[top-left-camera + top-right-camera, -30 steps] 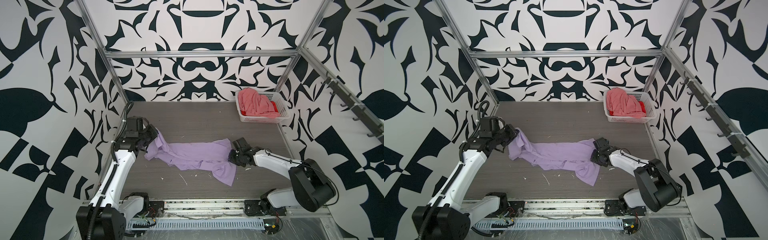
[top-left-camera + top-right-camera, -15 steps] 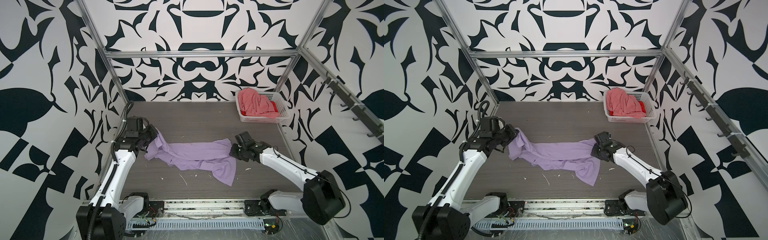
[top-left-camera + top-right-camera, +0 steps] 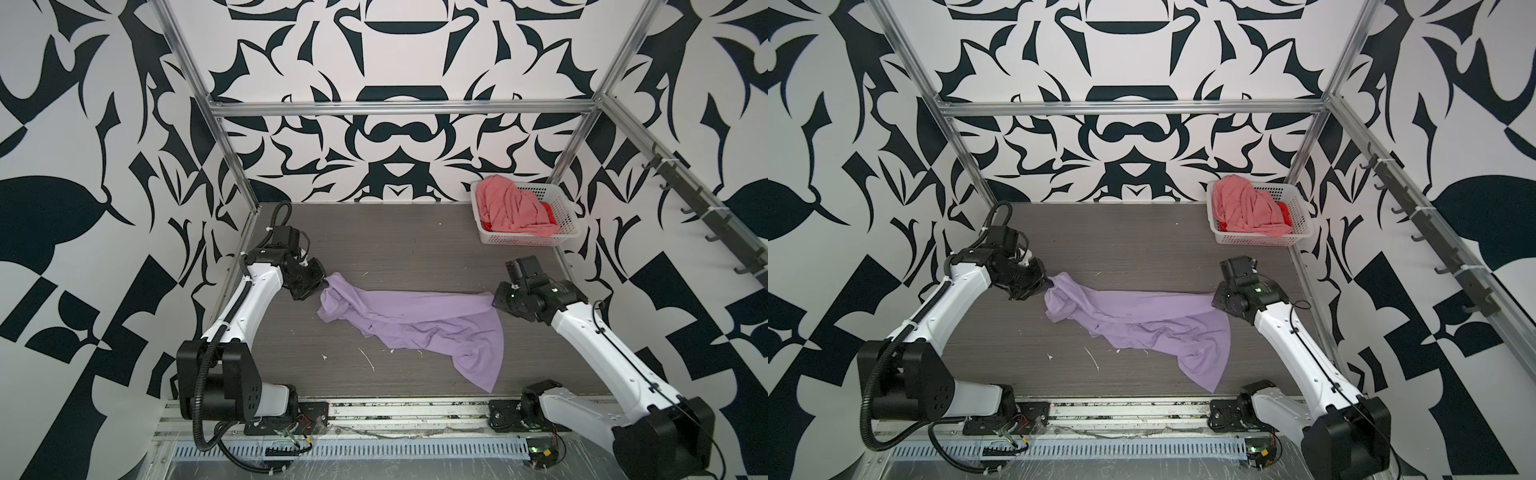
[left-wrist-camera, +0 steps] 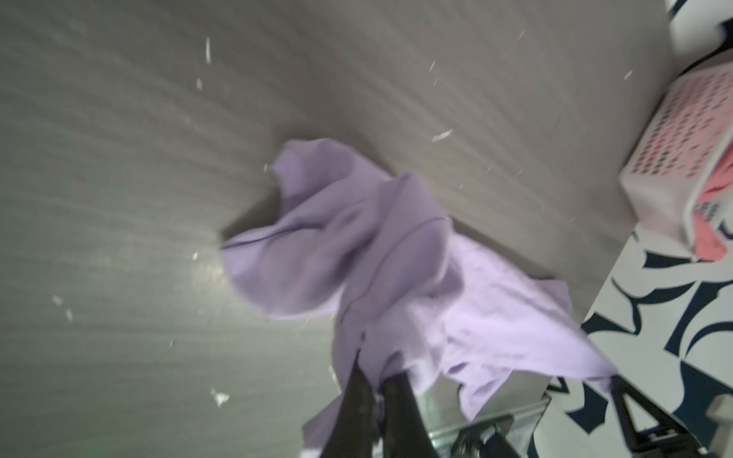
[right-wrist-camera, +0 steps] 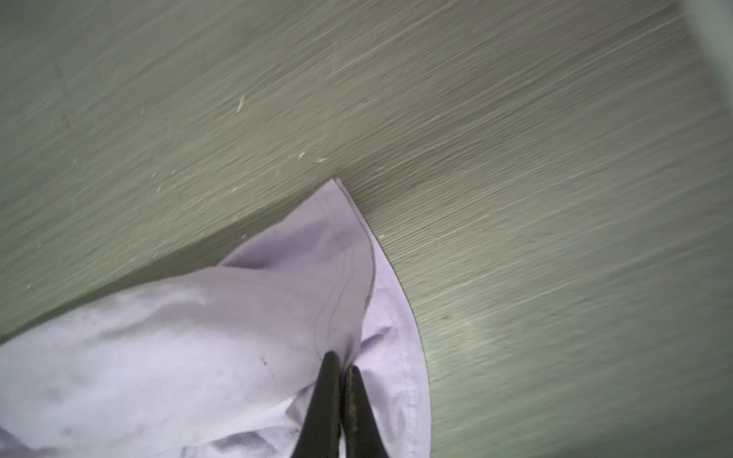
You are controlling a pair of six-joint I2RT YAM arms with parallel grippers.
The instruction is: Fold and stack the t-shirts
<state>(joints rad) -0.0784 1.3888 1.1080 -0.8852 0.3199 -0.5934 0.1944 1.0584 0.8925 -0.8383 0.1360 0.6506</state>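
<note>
My left gripper pinches a bunched clump at the lavender t-shirt's end; it should open and take the t-shirt end's near edge (image 3: 326, 310) before lifting.
The lavender t-shirt (image 3: 419, 320) (image 3: 1142, 320) hangs stretched between both arms above the grey table, its lower part trailing down toward the front. My left gripper (image 3: 323, 286) (image 3: 1049, 284) is shut on its left end; the left wrist view shows the dark fingers (image 4: 359, 390) pinching bunched lavender cloth (image 4: 357, 246). My right gripper (image 3: 494, 300) (image 3: 1214, 300) is shut on the right end, fingers (image 5: 329, 380) closed on the hemmed edge of the cloth (image 5: 238, 329). A salmon-pink t-shirt (image 3: 513, 208) (image 3: 1246, 208) lies heaped over a red one (image 3: 549, 212) in the basket.
The white perforated basket (image 3: 567, 216) (image 3: 1302, 214) stands at the back right corner. Small white scraps (image 3: 368, 359) lie on the table near the front. Aluminium frame posts and patterned walls close in the table on three sides.
My right gripper has lifted and pulled away to the right, drawing the lavender t-shirt taut between the arms. The left gripper has come down a little.
</note>
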